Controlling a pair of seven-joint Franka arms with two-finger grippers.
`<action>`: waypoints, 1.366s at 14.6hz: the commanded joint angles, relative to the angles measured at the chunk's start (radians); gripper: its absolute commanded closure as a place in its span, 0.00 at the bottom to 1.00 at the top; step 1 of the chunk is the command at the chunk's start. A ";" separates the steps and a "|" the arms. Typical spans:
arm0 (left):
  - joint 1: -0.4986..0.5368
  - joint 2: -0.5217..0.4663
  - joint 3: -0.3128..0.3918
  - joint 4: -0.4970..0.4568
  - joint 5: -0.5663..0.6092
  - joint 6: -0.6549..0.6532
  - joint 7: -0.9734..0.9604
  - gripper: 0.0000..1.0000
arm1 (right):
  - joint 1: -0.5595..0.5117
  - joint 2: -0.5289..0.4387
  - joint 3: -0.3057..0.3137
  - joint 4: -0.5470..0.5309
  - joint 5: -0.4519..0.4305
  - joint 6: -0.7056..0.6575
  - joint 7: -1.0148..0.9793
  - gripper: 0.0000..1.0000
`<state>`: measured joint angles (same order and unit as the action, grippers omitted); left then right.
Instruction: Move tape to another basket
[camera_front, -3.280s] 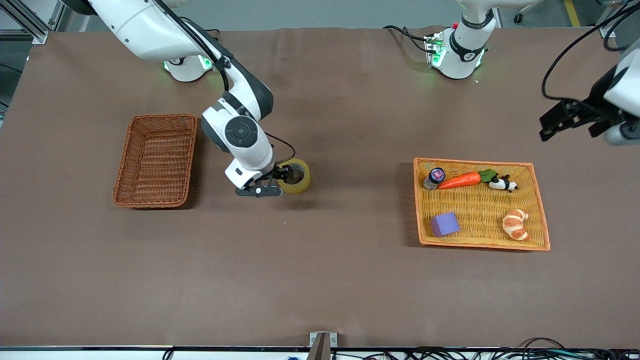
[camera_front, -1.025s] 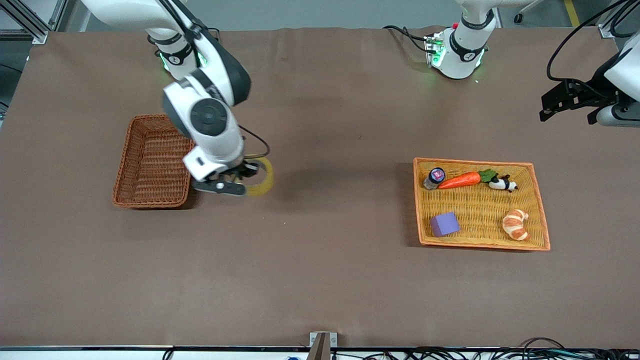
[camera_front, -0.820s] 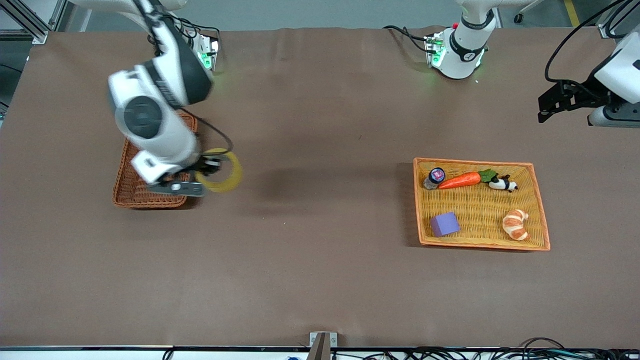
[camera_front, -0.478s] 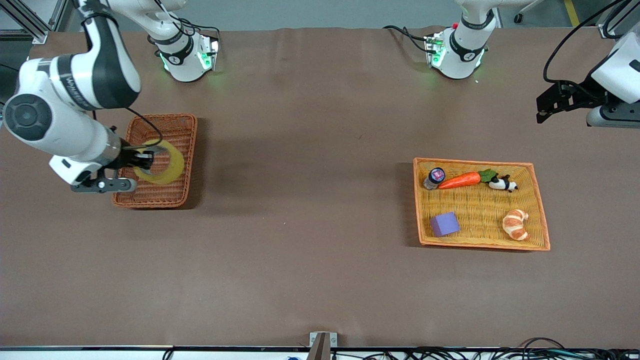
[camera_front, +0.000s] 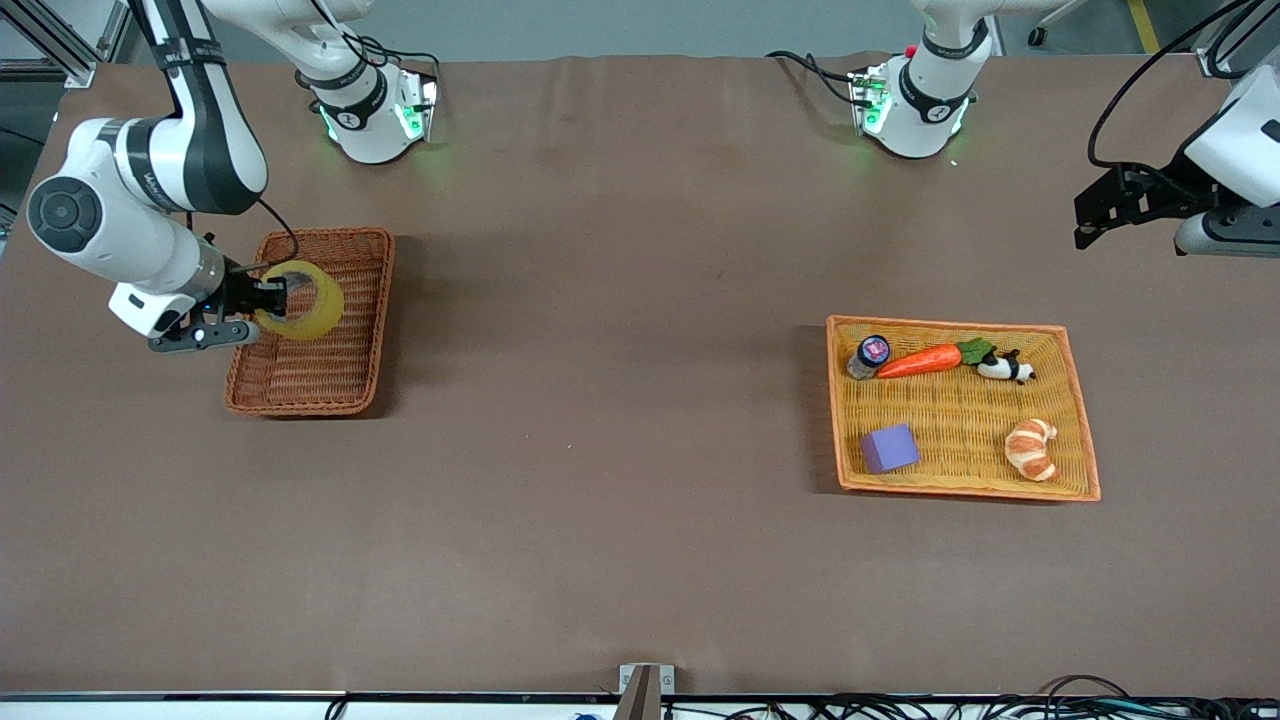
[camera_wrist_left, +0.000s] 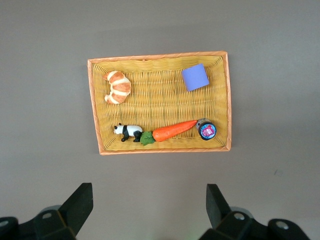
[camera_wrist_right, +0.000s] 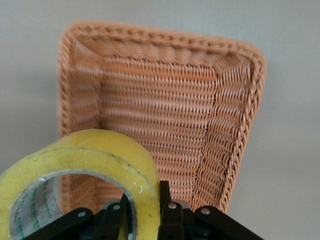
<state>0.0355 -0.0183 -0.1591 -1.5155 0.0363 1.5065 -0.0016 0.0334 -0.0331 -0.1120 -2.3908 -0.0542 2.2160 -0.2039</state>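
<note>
My right gripper is to release the tape inside the reddish-brown wicker basket. The tape now hangs in the air over the basket. It will let go nearer its side (camera_front: 331, 311) (camera_wrist_right: 136, 159) that faces the orange-yellow tray.
The yellowish tape roll (camera_front: 304, 300) hangs in the air over the reddish-brown wicker basket (camera_front: 345, 385), which stands toward the right arm's end of the table. My right gripper (camera_front: 272, 298) is shut on the tape's wall, one finger inside the ring and one outside. In the right wrist view the tape (camera_wrist_right: 95, 165) fills the near corner with the basket (camera_wrist_right: 235, 125) below it, and my right gripper (camera_wrist_right: 145, 207) clamps the roll. My left gripper (camera_front: 1100, 215) is open and empty, waiting high at the left arm's end; its fingers (camera_wrist_left: 80, 202) spread wide.
A shallow orange-yellow tray (camera_front: 1085, 480) stands toward the left arm's end. It holds a purple cube (camera_front: 889, 447), a croissant (camera_front: 1031, 448), a carrot (camera_front: 920, 360), a panda toy (camera_front: 1004, 368) and a small jar (camera_front: 868, 354). It also shows in the left wrist view (camera_wrist_left: 227, 100).
My right arm lifted the tape off the table's middle and carried it toward its own end, to over the wicker basket. The left arm barely moved.
</note>
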 joint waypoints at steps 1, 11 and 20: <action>0.011 0.000 -0.008 0.001 0.008 0.021 0.012 0.00 | 0.006 -0.053 -0.047 -0.181 0.027 0.193 -0.084 0.98; -0.005 0.035 -0.010 0.009 0.010 0.057 0.012 0.00 | 0.010 0.113 -0.066 -0.258 0.027 0.484 -0.104 0.89; -0.003 0.034 -0.010 0.012 0.020 0.055 0.011 0.00 | 0.013 -0.016 -0.061 -0.061 0.028 0.083 -0.037 0.00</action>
<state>0.0302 0.0184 -0.1630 -1.5145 0.0363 1.5603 -0.0006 0.0359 0.0482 -0.1754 -2.5502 -0.0534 2.4955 -0.2763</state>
